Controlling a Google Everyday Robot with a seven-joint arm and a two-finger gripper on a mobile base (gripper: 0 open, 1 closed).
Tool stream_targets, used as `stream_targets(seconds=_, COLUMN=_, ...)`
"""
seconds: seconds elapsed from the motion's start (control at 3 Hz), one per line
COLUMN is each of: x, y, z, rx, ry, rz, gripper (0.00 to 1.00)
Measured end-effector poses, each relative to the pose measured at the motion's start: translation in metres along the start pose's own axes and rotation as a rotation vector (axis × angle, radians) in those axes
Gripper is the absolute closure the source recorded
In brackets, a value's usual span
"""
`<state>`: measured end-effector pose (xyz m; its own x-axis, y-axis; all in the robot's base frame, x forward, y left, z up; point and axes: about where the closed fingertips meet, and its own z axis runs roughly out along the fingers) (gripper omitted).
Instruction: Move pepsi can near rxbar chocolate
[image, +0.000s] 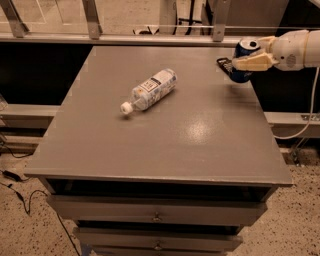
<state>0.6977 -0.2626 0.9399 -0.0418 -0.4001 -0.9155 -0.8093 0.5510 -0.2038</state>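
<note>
The robot's gripper needs to set the pepsi can down on the table (217, 72) beside the rxbar chocolate, on the side of it that faces the bottle.
The dark blue pepsi can (243, 75) with a silver top is held upright at the table's far right edge. My gripper (248, 61) comes in from the right and is shut on the can, a pale finger (255, 62) across its front. The rxbar chocolate (223, 65), a small flat black bar, lies on the table just left of the can, partly hidden behind it. I cannot tell whether the can's base touches the table.
A clear plastic bottle (149, 89) with a white cap lies on its side at the table's middle left. The grey table (165, 140) has drawers below its front edge. A metal rail (125, 39) runs behind it. A cable (309, 107) hangs at the right.
</note>
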Motion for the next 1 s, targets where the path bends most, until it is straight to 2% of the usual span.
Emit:
stream_targets(seconds=0.33, x=0.001, y=-0.004, z=0.017, rx=-0.017, ry=-0.019, rz=0.007, gripper=1.00)
stream_targets(seconds=1.0, x=-0.018, y=-0.015, z=0.055, rx=-0.047, ry=-0.070, rz=-0.014, gripper=1.00)
